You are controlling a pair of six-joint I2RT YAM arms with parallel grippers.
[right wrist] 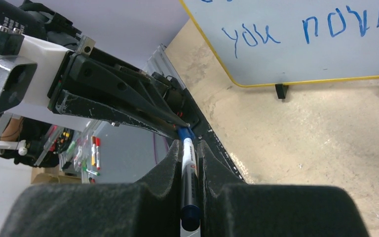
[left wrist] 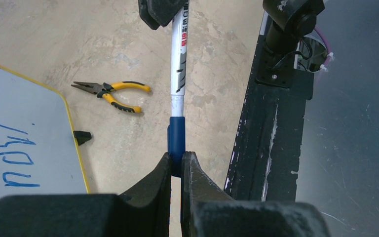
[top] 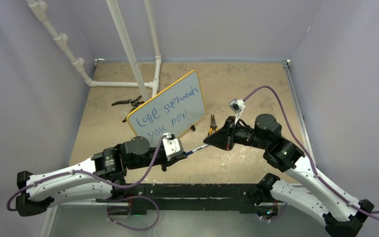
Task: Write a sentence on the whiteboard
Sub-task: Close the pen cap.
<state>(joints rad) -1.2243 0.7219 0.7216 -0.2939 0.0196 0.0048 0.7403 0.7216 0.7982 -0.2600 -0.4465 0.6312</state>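
Note:
The marker's neck shows, so my left gripper, pinching the blue cap's far end, should push it on, then regrip nearer the marker's body (left wrist: 177, 127).
The whiteboard (top: 198, 84) stands tilted on the tan table, yellow-framed, and the sentence (top: 165, 112) runs over it in two blue lines. In front of it a white marker (top: 196, 148) spans between both grippers. My left gripper (left wrist: 176, 157) is shut on the marker's blue cap (left wrist: 176, 136). My right gripper (right wrist: 187, 145) is shut on the marker's barrel (right wrist: 188, 168), which points at the left fingers (right wrist: 128, 98). The words "you now" (right wrist: 301, 29) show in the right wrist view.
Yellow-handled pliers (top: 211, 124) lie just right of the board, close to the right gripper. Black pliers (top: 128, 102) lie at the board's left. White pipes (top: 128, 49) rise behind. A black rail (top: 192, 190) runs along the near edge.

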